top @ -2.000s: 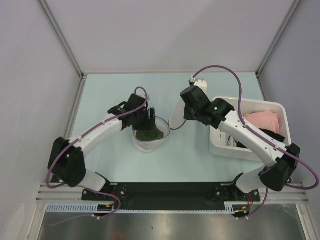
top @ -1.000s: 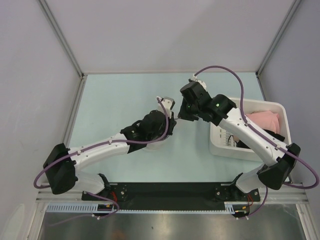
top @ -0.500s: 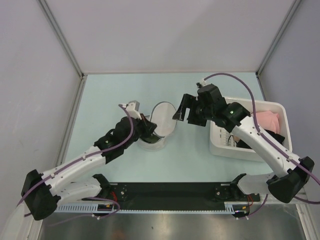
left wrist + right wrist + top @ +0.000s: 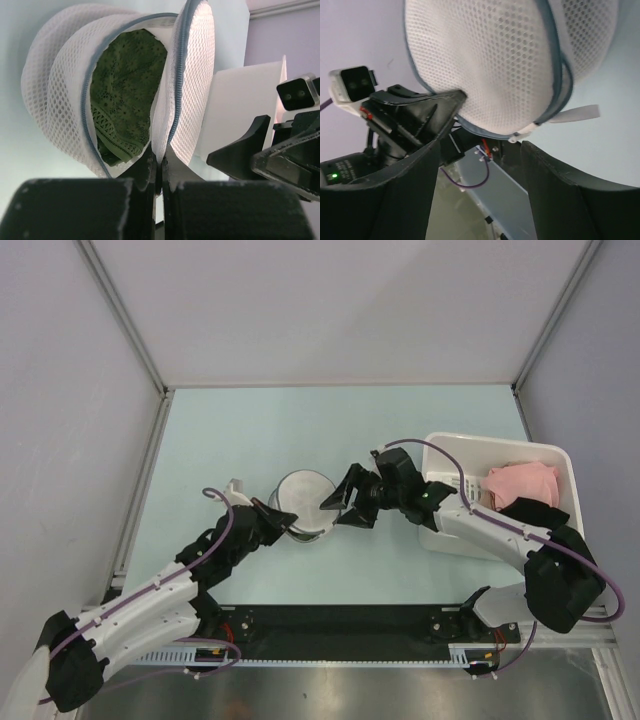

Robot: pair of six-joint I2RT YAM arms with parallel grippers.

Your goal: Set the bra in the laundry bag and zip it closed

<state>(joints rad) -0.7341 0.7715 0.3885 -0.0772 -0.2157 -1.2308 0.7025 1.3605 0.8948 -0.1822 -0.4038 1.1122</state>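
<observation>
The left gripper is holding the lid flap's edge, away from the zipper pull, so it should take the zipper pull [image 4: 521,133] while the right gripper steadies the white tab.
The laundry bag [image 4: 303,502], a round white mesh pouch with a dark zipper rim, sits mid-table. In the left wrist view the laundry bag [image 4: 60,85] gapes, its lid flap raised, with the olive-green lace bra [image 4: 127,90] inside. My left gripper [image 4: 283,521] is at the bag's near-left side. That left gripper [image 4: 160,161] is shut on the mesh at the zipper rim. My right gripper [image 4: 341,504] stands open against the bag's right side. In the right wrist view the right gripper [image 4: 481,150] sits just below the laundry bag [image 4: 485,65], holding nothing.
A white rectangular bin [image 4: 446,540] stands at the right, behind the right arm, holding a pink garment [image 4: 522,481] and a dark one. A white fabric tab [image 4: 575,113] sticks out from the bag's zipper rim. Enclosure walls stand on three sides.
My left arm has pulled back toward the near left, gripping the bag's rim. My right gripper has opened and dropped to the bag's right side. The lid has tipped further over the bag.
</observation>
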